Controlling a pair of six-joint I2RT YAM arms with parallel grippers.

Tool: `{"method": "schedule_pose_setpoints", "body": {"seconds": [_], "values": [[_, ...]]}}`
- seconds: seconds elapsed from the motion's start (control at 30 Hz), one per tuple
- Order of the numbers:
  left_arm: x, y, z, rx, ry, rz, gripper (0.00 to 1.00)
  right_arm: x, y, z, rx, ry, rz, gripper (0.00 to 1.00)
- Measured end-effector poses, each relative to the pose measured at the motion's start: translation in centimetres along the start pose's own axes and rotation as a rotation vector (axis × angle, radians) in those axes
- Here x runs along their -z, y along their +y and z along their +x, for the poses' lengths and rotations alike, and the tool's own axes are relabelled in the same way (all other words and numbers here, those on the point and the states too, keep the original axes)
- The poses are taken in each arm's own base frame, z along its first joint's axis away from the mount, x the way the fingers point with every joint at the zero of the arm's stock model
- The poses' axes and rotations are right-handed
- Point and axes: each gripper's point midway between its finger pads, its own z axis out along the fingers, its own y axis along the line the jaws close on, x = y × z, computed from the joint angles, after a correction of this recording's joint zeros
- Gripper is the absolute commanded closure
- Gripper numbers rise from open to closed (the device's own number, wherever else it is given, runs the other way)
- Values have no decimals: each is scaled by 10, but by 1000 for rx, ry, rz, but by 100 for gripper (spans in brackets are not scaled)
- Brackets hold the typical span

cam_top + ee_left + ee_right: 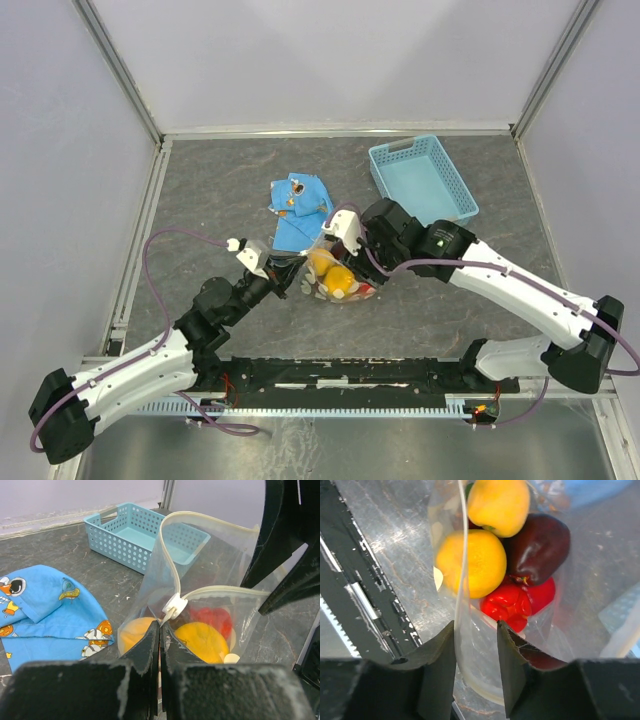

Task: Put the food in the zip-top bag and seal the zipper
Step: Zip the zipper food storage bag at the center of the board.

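Observation:
The bag's near rim curves slack past the open fingers of the robot's right gripper, so the right gripper needs to pinch this rim (pixel 458 632) and pull it straight before it closes the zipper.
The clear zip-top bag (pixel 338 278) lies mid-table with several fruits inside. The right wrist view shows a yellow fruit (pixel 497 502), an orange one (pixel 470 562), a dark maroon one (pixel 540 542) and a red one (pixel 517 600). My left gripper (pixel 160 632) is shut on the white zipper strip (pixel 172 565), just below its white slider (pixel 175 605); it also shows in the top view (pixel 285 275). My right gripper (pixel 475 647) stands at the bag's other end (pixel 345 240). Its jaws are apart with the bag's rim (pixel 480 690) between them. The bag's mouth gapes open.
A light blue plastic basket (pixel 422 180) stands at the back right, seen also in the left wrist view (pixel 135 535). A blue patterned cloth (pixel 300 210) lies just behind the bag. The black rail (pixel 340 375) runs along the near edge.

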Motion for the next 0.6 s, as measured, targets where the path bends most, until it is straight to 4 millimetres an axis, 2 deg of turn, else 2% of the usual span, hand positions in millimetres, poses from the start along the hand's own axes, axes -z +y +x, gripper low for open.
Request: {"method": "schedule_pose_setpoints", "body": {"seconds": [0.13,0.23,0.4,0.43,0.53,0.6], "values": [[0,0,0,0,0,-2,97,8,-11,-5,-3,-33,71,79],[0,1,0,0,-1,-3,97,23,-17,-17,-3,-110,117,88],[1,1,-1,0,-6,-3,97,45,-22,-32,-7,-220,167,96],[1,1,-1,0,-6,-3,97,45,-23,-34,-9,-229,169,93],[2,0,-2,0,-10,-1,97,40,-21,-30,-10,-216,161,72],[2,0,-2,0,-11,-1,97,35,-18,-28,-6,-205,138,65]]}}
